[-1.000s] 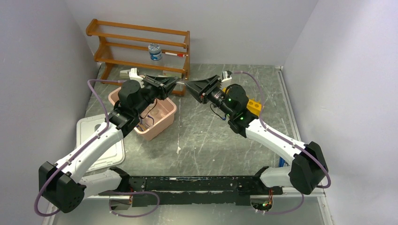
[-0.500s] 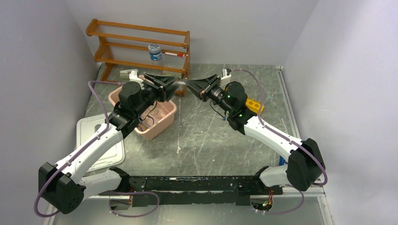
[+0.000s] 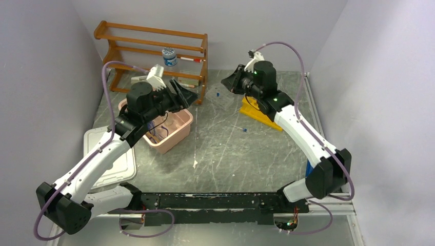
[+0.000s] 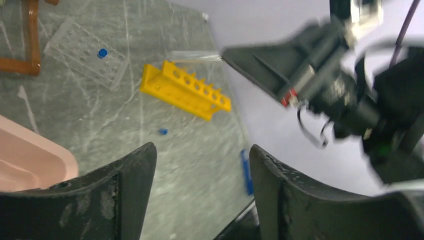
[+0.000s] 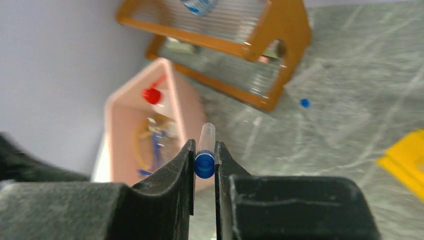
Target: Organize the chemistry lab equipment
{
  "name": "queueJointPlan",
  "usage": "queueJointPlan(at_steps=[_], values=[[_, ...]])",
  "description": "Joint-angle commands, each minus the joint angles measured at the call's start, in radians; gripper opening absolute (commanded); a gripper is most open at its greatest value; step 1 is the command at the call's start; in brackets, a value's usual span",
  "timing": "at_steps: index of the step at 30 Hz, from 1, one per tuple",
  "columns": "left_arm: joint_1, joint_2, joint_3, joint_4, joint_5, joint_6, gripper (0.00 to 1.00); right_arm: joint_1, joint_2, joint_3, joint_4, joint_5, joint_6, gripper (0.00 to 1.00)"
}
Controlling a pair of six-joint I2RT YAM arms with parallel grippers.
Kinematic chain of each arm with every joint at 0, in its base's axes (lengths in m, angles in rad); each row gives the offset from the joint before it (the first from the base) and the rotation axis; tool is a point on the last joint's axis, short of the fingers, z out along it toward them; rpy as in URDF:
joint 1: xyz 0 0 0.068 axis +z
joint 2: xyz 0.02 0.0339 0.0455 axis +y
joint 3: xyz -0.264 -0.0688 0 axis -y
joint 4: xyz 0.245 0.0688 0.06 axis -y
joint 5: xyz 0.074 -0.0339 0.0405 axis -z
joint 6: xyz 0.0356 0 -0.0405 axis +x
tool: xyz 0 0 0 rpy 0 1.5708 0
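Note:
The clear thin tube will go down in the clear holed rack (image 3: 222, 97) (image 5: 313, 114) beside the blue cap, set there by my right gripper.
My right gripper (image 5: 204, 146) is shut on a clear thin tube (image 5: 206, 135), pinching it at its blue cap. From above, the right gripper (image 3: 226, 81) hovers at the back, left of the yellow holed rack (image 3: 260, 115). The left gripper (image 3: 186, 93) stands open over the pink bin's (image 3: 177, 134) far corner; nothing sits between its fingers (image 4: 135, 175). In the left wrist view the yellow rack (image 4: 184, 90) lies on the table, with the right gripper (image 4: 270, 65) above it. Inside the bin I see the red nozzle (image 5: 151, 95) and amber tubing (image 5: 141, 145).
A wooden shelf rack (image 3: 154, 51) holding a small jar (image 3: 169, 56) stands at the back left. A loose blue-capped tube (image 3: 239, 126) lies on the table, and another stands in the clear rack. A clear holed rack (image 4: 85, 52) sits near the shelf. A white lid (image 3: 110, 154) lies left of the bin.
The two grippers met tip to tip at mid-table; the left one has opened and drawn back, and the right one has swung down toward the back right with the tube.

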Motion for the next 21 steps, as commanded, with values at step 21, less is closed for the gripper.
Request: queueJointPlan(at_steps=[21], values=[[-0.054,0.052,-0.194,0.225,0.225,0.782,0.64,0.031,0.483,0.208,-0.091,0.225,-0.665,0.06]])
